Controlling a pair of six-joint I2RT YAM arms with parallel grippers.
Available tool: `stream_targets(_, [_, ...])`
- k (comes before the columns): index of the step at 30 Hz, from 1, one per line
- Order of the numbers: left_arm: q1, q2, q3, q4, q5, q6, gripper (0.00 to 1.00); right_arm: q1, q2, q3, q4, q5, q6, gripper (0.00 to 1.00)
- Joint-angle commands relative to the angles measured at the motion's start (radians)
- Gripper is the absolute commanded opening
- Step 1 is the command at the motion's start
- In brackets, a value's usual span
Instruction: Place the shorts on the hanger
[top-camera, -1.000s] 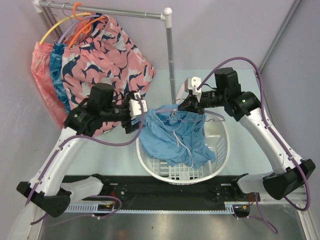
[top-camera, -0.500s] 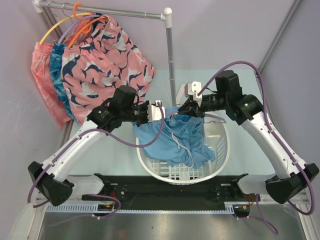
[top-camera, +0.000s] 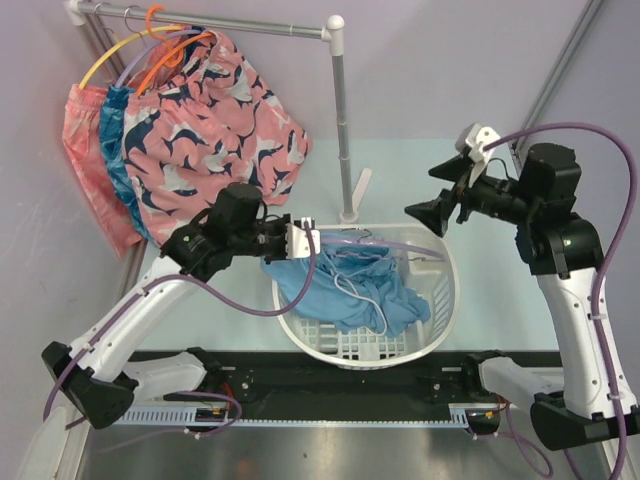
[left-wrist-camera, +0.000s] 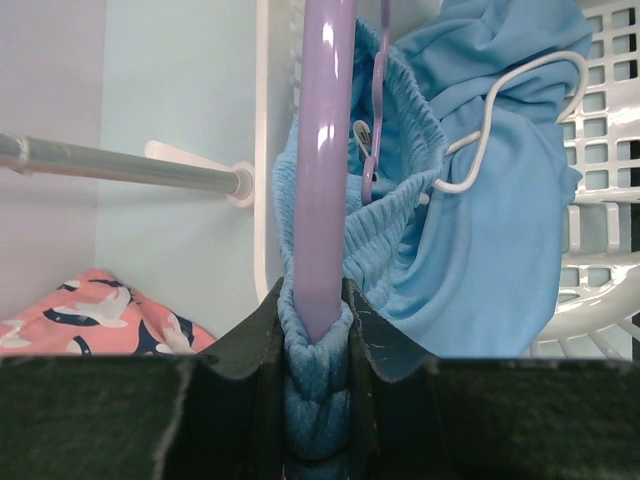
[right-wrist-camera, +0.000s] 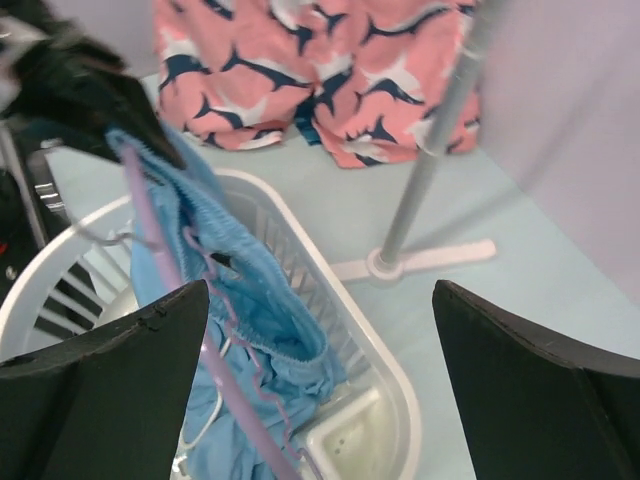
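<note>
The robot's right gripper needs to next move to the waistband's loose end (top-camera: 393, 257) (right-wrist-camera: 320, 358) on the light-blue shorts, farthest from the left gripper, and close there.
The light-blue shorts (top-camera: 345, 295) hang partly into the white basket (top-camera: 440, 320), with the waistband threaded over the lavender hanger (top-camera: 400, 245). My left gripper (top-camera: 300, 240) is shut on the hanger's left end together with a bunch of waistband. In the left wrist view the hanger (left-wrist-camera: 325, 150) runs up from the gripper (left-wrist-camera: 315, 300), and the shorts (left-wrist-camera: 490, 230) and the white drawstring (left-wrist-camera: 500, 110) lie to its right. My right gripper (top-camera: 440, 208) stands open and holds nothing, up and right of the basket. In its own view the gripper (right-wrist-camera: 320, 290) looks down on the hanger (right-wrist-camera: 225, 390) and shorts (right-wrist-camera: 250, 300).
At the back left, a rack carries pink patterned shorts (top-camera: 210, 110), teal shorts (top-camera: 120, 140), an orange hanger (top-camera: 165, 40) and a yellow hanger (top-camera: 100, 65). Its upright pole (top-camera: 345, 130) and foot (top-camera: 352, 200) stand just behind the basket. A wall closes off the right side.
My left gripper moved in and shut on the hanger's left end and the waistband. My right gripper let go of the hanger, opened wide and drew back to the right.
</note>
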Motion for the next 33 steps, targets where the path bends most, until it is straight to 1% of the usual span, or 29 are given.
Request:
stream_targets(1, [-0.006,-0.049,0.029,0.053,0.080,0.047,0.00,-0.060,0.122,0.000,-0.050,0.081,0.180,0.95])
stream_targets(3, [-0.006,-0.066,0.028,0.049,0.097,0.068,0.00,-0.059,0.172,0.000,-0.121,0.085,0.177,0.93])
stream_targets(4, [-0.006,-0.075,0.017,0.049,0.109,0.076,0.00,-0.054,0.194,0.000,-0.139,0.075,0.167,0.89])
stream_targets(6, [-0.006,-0.097,0.003,0.052,0.114,0.099,0.00,-0.043,0.248,-0.005,-0.172,0.061,0.138,0.88])
stream_targets(9, [-0.006,-0.123,-0.017,0.053,0.138,0.133,0.00,-0.014,0.308,-0.031,-0.164,0.046,0.128,0.87])
stream_targets(15, [-0.007,-0.138,-0.014,0.058,0.161,0.137,0.00,0.072,0.426,-0.078,-0.164,0.070,0.115,0.85])
stream_targets(20, [-0.007,-0.141,-0.009,0.052,0.160,0.136,0.00,0.116,0.466,-0.116,-0.132,0.062,0.131,0.85])
stream_targets(24, [-0.007,-0.143,-0.012,0.058,0.155,0.130,0.00,0.138,0.463,-0.153,-0.140,0.059,0.106,0.85])
stream_targets(29, [-0.006,-0.146,-0.017,0.087,0.160,0.081,0.00,0.165,0.456,-0.202,-0.117,0.113,0.092,0.85])
stream_targets(32, [-0.006,-0.146,-0.011,0.094,0.157,0.047,0.00,0.172,0.463,-0.233,-0.088,0.142,0.106,0.79])
stream_targets(33, [-0.001,-0.148,-0.008,0.095,0.154,0.039,0.00,0.173,0.467,-0.239,-0.084,0.151,0.111,0.72])
